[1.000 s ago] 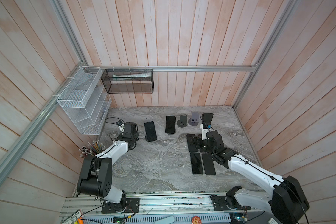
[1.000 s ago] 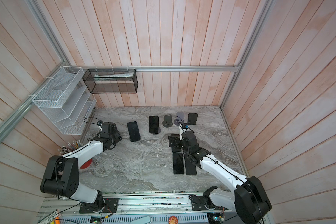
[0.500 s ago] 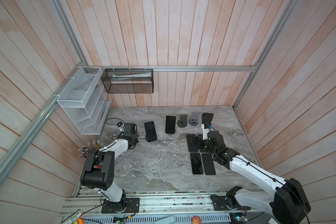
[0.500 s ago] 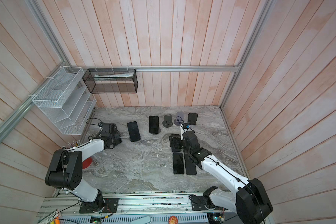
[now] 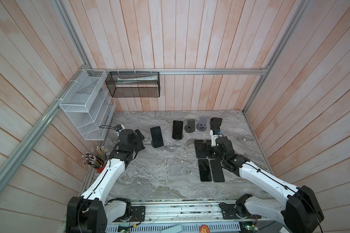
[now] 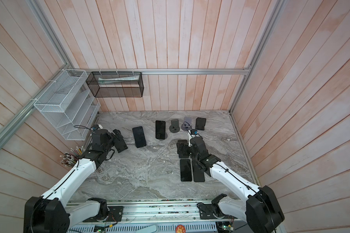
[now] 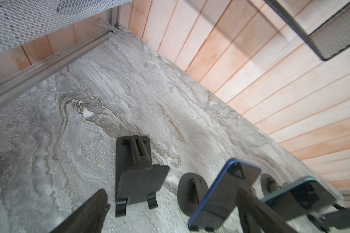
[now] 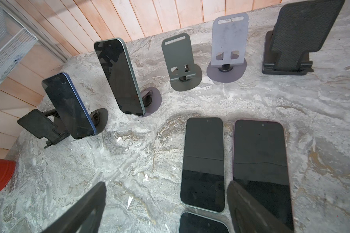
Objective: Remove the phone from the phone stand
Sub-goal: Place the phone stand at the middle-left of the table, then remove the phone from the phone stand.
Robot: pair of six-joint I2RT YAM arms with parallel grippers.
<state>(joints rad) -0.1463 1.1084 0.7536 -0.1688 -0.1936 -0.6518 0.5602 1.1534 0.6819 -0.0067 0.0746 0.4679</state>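
Observation:
Next, my right gripper will close on the top end (image 5: 177, 123) (image 8: 113, 52) of the dark green phone, the upright one beside the empty dark grey stand.
Two phones lean upright on round-based stands. The blue-edged phone (image 5: 156, 137) (image 8: 69, 105) is the one nearer my left gripper, and a dark green phone (image 5: 177, 129) (image 8: 119, 76) stands to its right. My left gripper (image 5: 139, 140) (image 7: 172, 217) is open wide, just left of the blue phone (image 7: 224, 191). An empty black folding stand (image 7: 141, 181) (image 8: 38, 123) sits on the marble ahead of its fingers. My right gripper (image 5: 209, 150) (image 8: 168, 219) is open above phones that lie flat, with nothing between its fingers.
Three empty stands line the back: dark grey (image 5: 190, 126), light grey (image 5: 202, 124), black folding (image 5: 216, 122). Several phones lie flat at the right (image 5: 204, 170). A red pencil cup (image 5: 97, 161), a white wire rack (image 5: 85, 105) and a black mesh basket (image 5: 132, 84) border the left and back.
My left gripper's jaws have spread wider beside the black folding stand, and the left arm has risen clearly. The right arm has barely moved.

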